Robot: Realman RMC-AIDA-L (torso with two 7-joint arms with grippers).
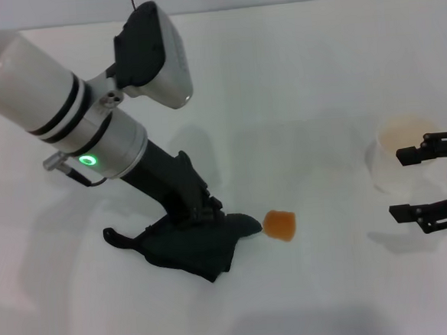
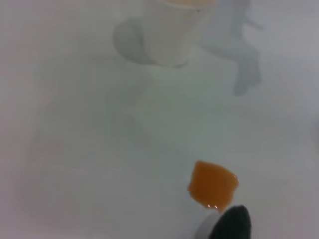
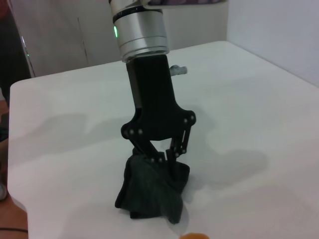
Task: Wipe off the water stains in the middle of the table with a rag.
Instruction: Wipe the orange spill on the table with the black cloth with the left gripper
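Observation:
The left gripper's fingers pinch only the top of the rag, so it should open, reach lower and grip the rag's middle (image 1: 186, 244) before it wipes over the stain.
The dark charcoal rag (image 1: 189, 245) lies bunched on the white table (image 1: 293, 70), left of the middle. My left gripper (image 1: 202, 216) is shut on the rag, its fingers above the tabletop. The right wrist view shows its fingers (image 3: 149, 155) pinching the top of the rag (image 3: 152, 191). The water stain (image 1: 280, 225) is a small orange patch just right of the rag's pointed corner, a narrow gap apart. In the left wrist view the stain (image 2: 213, 184) lies just beyond the rag tip (image 2: 232, 224). My right gripper (image 1: 413, 183) is open and empty at the right edge.
A translucent whitish plastic cup (image 1: 395, 152) stands on the right, right beside my right gripper's upper finger. It also shows in the left wrist view (image 2: 172, 30), well beyond the stain. The table's edge and a wall show in the right wrist view.

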